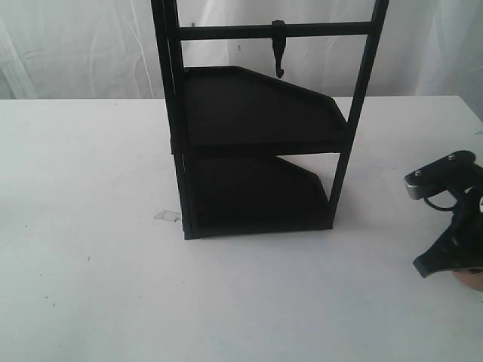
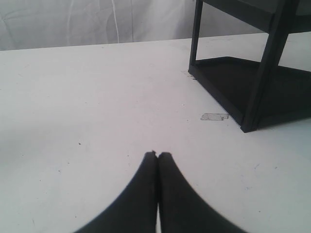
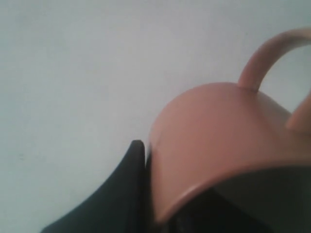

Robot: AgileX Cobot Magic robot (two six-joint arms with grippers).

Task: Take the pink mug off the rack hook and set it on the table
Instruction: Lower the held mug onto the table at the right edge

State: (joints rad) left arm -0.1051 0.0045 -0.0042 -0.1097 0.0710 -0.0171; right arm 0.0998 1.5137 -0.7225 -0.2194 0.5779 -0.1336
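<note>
I will set the pink mug on the bare white table (image 1: 473, 277) beside the black rack, well clear of the rack's feet, using my right gripper.
The pink mug (image 3: 218, 141) fills the right wrist view, its loop handle (image 3: 265, 58) pointing away from the camera. My right gripper (image 3: 158, 162) is shut on the mug's wall: one black finger (image 3: 129, 189) presses its outside, the other is hidden inside the rim. In the exterior view my right gripper (image 1: 447, 253) hangs low at the far right edge, with only a sliver of the pink mug (image 1: 471, 278) showing beneath it. The rack hook (image 1: 279, 51) on the crossbar is bare. My left gripper (image 2: 158, 155) is shut with nothing in it, well above the table (image 1: 90, 226).
The tall black two-shelf rack (image 1: 256, 128) stands mid-table, and its lower shelf (image 2: 252, 87) shows in the left wrist view. A small scrap of clear tape (image 1: 167, 216) lies by the rack's front left foot. White curtains hang behind.
</note>
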